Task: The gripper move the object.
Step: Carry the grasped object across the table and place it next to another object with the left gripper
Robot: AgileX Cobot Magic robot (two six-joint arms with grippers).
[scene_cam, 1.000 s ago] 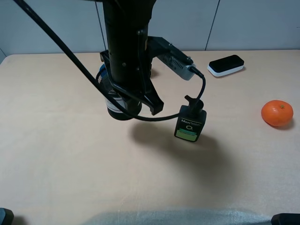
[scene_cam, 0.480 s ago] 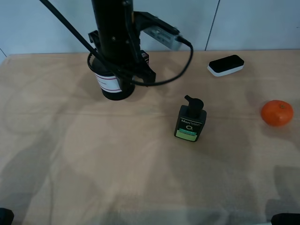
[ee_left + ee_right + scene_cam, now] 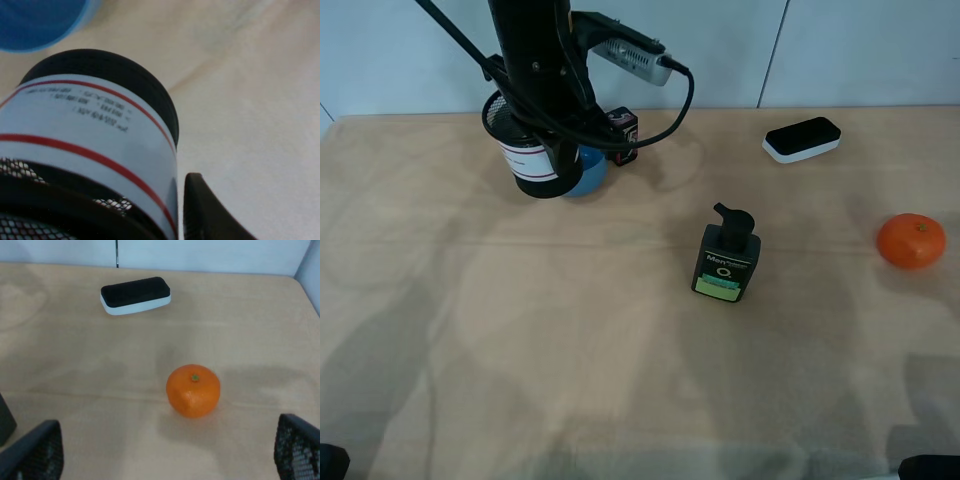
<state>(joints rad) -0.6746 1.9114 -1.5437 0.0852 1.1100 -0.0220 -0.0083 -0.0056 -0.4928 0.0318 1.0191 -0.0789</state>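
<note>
The robot's left gripper will release the pen cup on the bare table [image 3: 561,238] in front of the blue bowl.
The black wire-mesh pen cup [image 3: 532,165] with a white red-striped band is at the back left of the table, in front of a blue bowl [image 3: 588,172]. My left gripper [image 3: 544,122] comes down from above and is shut on the cup's rim. In the left wrist view the cup [image 3: 90,145] fills the lower left of the frame, with one black finger [image 3: 205,212] beside its wall. I cannot tell whether its base touches the table. My right gripper [image 3: 164,452] is open and empty, high over the table near an orange [image 3: 193,390].
A dark pump bottle [image 3: 726,262] stands mid-table. A small dark box [image 3: 623,131] sits behind the bowl. A black-and-white eraser [image 3: 802,139] lies at the back right and the orange [image 3: 911,241] at the far right. The arm's cable and grey module [image 3: 625,48] hang beside the cup.
My left arm has carried the pen cup from beside the pump bottle to the back left, in front of the blue bowl, which now shows. The right side has not changed.
</note>
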